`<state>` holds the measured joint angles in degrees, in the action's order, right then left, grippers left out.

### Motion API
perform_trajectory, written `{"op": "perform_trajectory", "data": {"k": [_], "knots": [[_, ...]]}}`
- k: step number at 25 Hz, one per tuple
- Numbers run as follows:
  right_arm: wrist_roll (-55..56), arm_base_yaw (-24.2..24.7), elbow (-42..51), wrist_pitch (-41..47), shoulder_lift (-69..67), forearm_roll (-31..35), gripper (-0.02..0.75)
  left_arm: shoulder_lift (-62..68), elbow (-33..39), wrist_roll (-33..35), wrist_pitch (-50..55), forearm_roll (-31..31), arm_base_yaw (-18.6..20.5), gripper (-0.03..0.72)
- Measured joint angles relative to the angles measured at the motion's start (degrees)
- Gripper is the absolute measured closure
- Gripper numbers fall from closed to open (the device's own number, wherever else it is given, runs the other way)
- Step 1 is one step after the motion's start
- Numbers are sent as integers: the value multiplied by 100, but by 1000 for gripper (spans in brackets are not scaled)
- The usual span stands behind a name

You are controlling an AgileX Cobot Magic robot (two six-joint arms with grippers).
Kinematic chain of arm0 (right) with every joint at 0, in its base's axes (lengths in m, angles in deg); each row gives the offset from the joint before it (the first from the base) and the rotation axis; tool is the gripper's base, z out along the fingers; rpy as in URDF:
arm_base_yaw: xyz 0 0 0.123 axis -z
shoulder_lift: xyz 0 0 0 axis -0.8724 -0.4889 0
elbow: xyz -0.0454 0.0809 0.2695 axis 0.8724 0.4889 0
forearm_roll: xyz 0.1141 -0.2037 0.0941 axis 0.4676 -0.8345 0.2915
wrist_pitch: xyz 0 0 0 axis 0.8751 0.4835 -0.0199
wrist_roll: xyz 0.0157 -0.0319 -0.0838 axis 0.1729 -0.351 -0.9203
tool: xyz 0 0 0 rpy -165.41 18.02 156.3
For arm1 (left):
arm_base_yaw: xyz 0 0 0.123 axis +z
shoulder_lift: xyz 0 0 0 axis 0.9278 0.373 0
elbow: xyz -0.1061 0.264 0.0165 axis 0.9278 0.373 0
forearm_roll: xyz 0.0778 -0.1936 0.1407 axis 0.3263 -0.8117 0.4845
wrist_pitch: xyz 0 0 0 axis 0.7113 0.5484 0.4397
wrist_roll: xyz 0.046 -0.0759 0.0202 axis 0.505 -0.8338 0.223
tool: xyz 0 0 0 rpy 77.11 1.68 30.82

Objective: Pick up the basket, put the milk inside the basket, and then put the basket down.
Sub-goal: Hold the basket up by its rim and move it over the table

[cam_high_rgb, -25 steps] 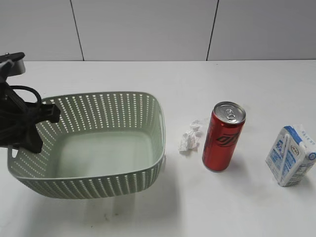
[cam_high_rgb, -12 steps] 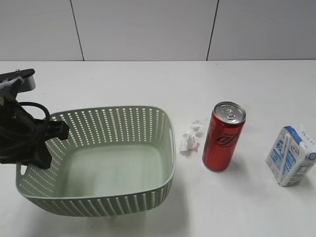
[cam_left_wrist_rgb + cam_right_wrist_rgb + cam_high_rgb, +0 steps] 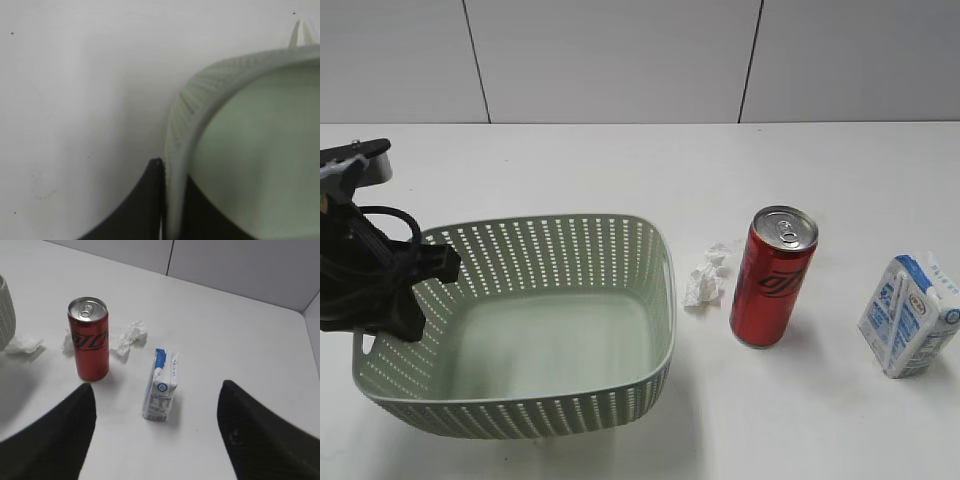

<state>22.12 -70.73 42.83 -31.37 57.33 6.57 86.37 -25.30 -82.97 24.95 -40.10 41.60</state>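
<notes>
I will bring my right gripper down and close it on the upper half of the milk carton [image 3: 912,301] [image 3: 163,382], leaving the carton's lower end below the fingers.
The pale green basket [image 3: 550,250] hangs tilted at the left, held off the table. My left gripper [image 3: 412,278] is shut on its left rim. In the left wrist view the dark fingers [image 3: 150,200] pinch the basket's rim [image 3: 180,125] from both sides. The white and blue milk carton [image 3: 908,315] stands upright at the far right. In the right wrist view the milk [image 3: 161,385] stands on the table between the wide-open jaws of my right gripper [image 3: 156,385], which is still short of it and empty. The right gripper does not show in the exterior view.
A tall red can [image 3: 773,277] stands between basket and milk; it also shows in the right wrist view [image 3: 90,338]. Crumpled white paper [image 3: 705,278] lies left of the can. The white table meets a grey wall [image 3: 620,60] behind.
My left gripper has carried the basket to the right, mostly in the first half second. It has barely moved since. The can, paper and milk have not moved.
</notes>
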Motion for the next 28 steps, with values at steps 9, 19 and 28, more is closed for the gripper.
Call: {"op": "perform_trajectory", "data": {"k": [9, 19, 28], "knots": [[277, 0, 122, 489, 619, -78, 146, -7, 0, 0, 0, -17, 0, 684], [730, 0, 617, -62, 480, -215, 146, -7, 0, -47, 151, -28, 0, 684], [838, 0, -435, -161, -2062, -201, 146, -32, 0, -947, 122, 572, -682, 684]]}}
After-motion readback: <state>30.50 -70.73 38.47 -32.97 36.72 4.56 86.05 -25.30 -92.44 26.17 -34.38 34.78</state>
